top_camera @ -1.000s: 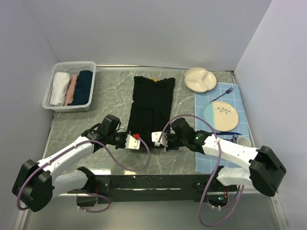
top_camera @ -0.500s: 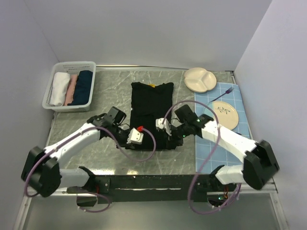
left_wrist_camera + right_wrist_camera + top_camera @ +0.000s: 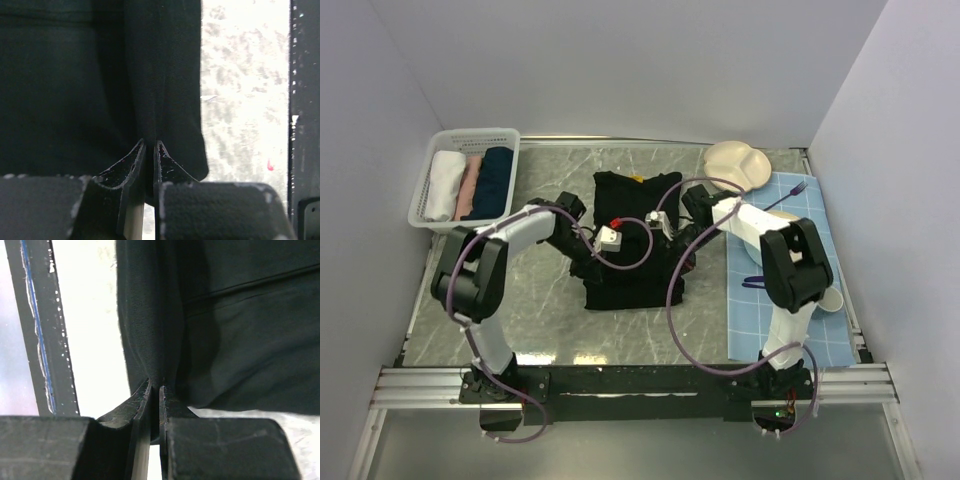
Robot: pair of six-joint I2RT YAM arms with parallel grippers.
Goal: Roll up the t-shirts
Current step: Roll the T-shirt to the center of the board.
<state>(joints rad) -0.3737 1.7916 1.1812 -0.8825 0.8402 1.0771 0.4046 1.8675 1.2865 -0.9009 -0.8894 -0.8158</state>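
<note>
The right gripper pinches a fold while the black t-shirt's near part stays outside it, so the robot should open it, back off and take the t-shirt's near corner [image 3: 676, 297] before rolling.
The black t-shirt [image 3: 632, 272] lies in the middle of the table, its near part lifted and doubled back towards the collar, where a tiny yellow mark [image 3: 638, 179] shows. My left gripper [image 3: 616, 243] hangs over the shirt's left half, and in the left wrist view the left gripper [image 3: 150, 146] is shut on a fold of the black cloth [image 3: 100, 90]. My right gripper [image 3: 661, 238] hangs over the right half. In the right wrist view the right gripper [image 3: 155, 388] is shut on a pinch of the same shirt [image 3: 235, 335]. No chest print is visible.
A white basket [image 3: 470, 135] at the back left holds rolled white, pink and navy cloths. At the back right sit a cream divided plate [image 3: 735, 160] and a blue checked placemat [image 3: 800, 330] with a fork [image 3: 786, 194] and a mug [image 3: 830, 298]. Grey marble table [image 3: 540, 300].
Both grippers have moved from near the table's front edge towards the far side, carrying the shirt's near hem with them. The shirt is now doubled over and shorter.
</note>
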